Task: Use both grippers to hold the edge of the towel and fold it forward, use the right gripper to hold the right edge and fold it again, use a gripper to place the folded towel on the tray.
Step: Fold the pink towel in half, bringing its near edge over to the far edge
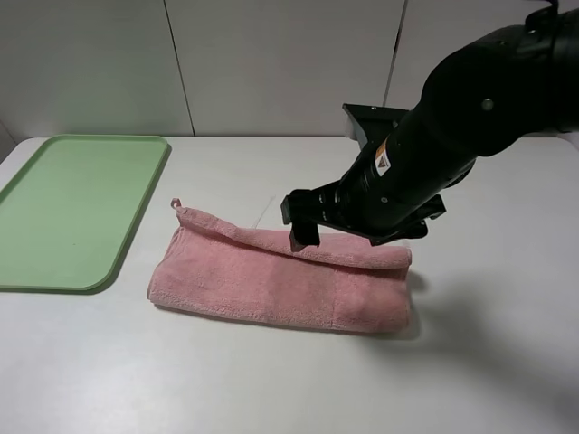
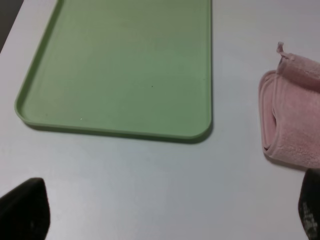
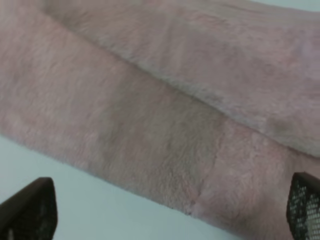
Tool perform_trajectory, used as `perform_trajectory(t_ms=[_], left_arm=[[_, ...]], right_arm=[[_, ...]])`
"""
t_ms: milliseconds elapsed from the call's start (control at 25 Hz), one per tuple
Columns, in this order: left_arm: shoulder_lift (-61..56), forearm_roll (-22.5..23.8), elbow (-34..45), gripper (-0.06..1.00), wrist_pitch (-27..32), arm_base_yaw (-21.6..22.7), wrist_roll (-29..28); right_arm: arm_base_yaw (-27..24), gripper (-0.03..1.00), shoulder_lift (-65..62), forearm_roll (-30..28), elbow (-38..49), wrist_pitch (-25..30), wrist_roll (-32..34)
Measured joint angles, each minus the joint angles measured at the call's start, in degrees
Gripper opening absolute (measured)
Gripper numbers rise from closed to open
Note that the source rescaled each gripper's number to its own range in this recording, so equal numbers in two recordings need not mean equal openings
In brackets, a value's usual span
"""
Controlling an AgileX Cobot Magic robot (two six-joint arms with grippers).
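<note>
Next, I close my right gripper on the pink towel's end [image 1: 387, 284] farthest from the green tray, about halfway between the towel's near and far sides.
The pink towel [image 1: 271, 280] lies folded into a long band on the white table, right of the tray [image 1: 72, 208]. Its top layer's edge [image 1: 244, 237] runs along the far side, and a small loop [image 1: 175, 204] sticks up at the left corner. My right gripper [image 1: 355, 237] hovers just over the band's right half, open, with nothing between its fingers [image 3: 30, 210]; its wrist view is filled with towel [image 3: 150, 125]. My left gripper [image 2: 165, 215] is open over bare table, near the tray [image 2: 125, 65] and the towel's left end [image 2: 295, 125]. The left arm is out of the exterior view.
The pale green tray holds nothing and reaches the table's left side. A black bracket [image 1: 375, 122] is fixed to the right arm's wrist. White wall panels close off the far side of the table.
</note>
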Motion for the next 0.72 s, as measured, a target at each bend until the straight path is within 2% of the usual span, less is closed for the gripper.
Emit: perform_trajectory(t_ms=[240, 480, 720], left_arm=[[0.00, 0.00, 0.00, 1.00, 0.05, 0.00, 0.00], [0.00, 0.00, 0.00, 1.00, 0.05, 0.00, 0.00], [0.00, 0.00, 0.00, 1.00, 0.05, 0.00, 0.00]], right_arm=[[0.00, 1.00, 4.83, -0.86, 0.00, -2.29, 6.02], [0.00, 1.00, 11.19, -1.38, 0.00, -3.14, 9.20], [-1.52, 1.00, 15.31, -2.11, 0.00, -7.45, 9.93]])
